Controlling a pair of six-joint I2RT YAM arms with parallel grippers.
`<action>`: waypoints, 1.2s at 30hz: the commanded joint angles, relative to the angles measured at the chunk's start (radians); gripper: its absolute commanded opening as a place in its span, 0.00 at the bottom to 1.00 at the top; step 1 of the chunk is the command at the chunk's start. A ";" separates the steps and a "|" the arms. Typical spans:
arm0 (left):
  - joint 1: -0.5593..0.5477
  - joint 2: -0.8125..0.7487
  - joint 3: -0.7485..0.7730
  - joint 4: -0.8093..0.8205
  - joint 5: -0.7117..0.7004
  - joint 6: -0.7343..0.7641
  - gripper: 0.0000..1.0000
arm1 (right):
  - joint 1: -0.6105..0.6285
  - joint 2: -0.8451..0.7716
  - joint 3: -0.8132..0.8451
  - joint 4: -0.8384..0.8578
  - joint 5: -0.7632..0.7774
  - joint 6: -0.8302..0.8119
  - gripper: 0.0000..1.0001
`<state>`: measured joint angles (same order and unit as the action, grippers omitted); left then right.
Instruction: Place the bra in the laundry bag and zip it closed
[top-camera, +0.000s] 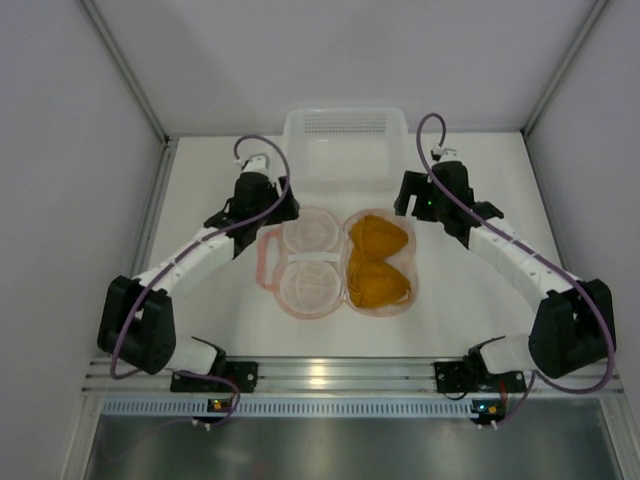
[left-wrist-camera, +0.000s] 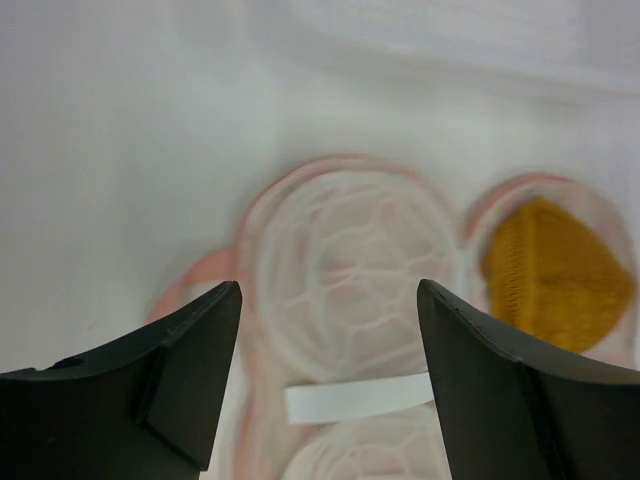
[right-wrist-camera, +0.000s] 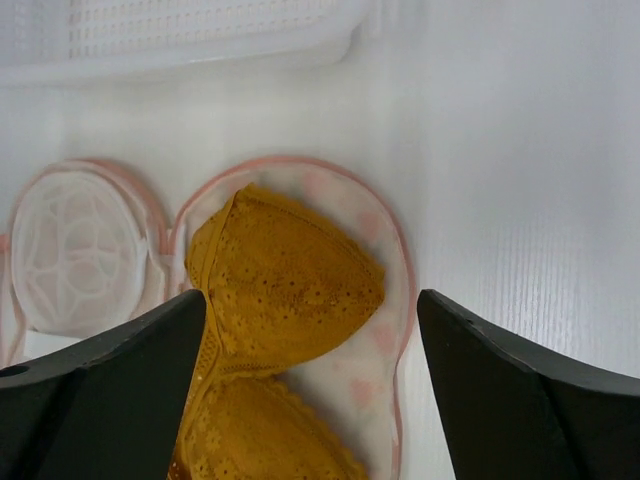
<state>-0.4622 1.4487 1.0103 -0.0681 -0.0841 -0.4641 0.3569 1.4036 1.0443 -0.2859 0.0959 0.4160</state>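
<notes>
Next, I grip the outer side of the coral loop handle (top-camera: 261, 259) on the laundry bag with my left gripper, so the mesh half covers the bra.
The laundry bag (top-camera: 305, 262) lies open flat on the table, its white mesh half on the left and its pink speckled half on the right. The mustard-orange bra (top-camera: 378, 262) lies in the right half, both cups up. My left gripper (top-camera: 283, 207) is open, above the far mesh panel (left-wrist-camera: 345, 270). My right gripper (top-camera: 406, 200) is open, above the far cup of the bra (right-wrist-camera: 285, 285). A white strap (left-wrist-camera: 355, 398) crosses the mesh half between its two panels. The bag's coral loop handle (top-camera: 264, 260) sticks out to the left.
A white slotted plastic basket (top-camera: 344, 142) stands at the back of the table, just beyond the bag. White walls enclose the table on the left, right and back. An aluminium rail (top-camera: 340, 375) runs along the near edge.
</notes>
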 joint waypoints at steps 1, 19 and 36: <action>0.082 -0.129 -0.136 -0.150 -0.068 -0.053 0.77 | -0.007 -0.097 -0.088 -0.053 -0.050 -0.010 0.90; 0.215 -0.180 -0.369 -0.116 -0.077 -0.065 0.74 | -0.007 -0.268 -0.262 -0.104 -0.013 0.041 1.00; 0.160 0.062 -0.211 -0.216 -0.170 0.059 0.62 | -0.010 -0.264 -0.199 -0.197 0.123 0.056 0.99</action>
<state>-0.2745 1.4597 0.7368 -0.2497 -0.1604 -0.4351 0.3569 1.1545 0.7879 -0.4625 0.1783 0.4644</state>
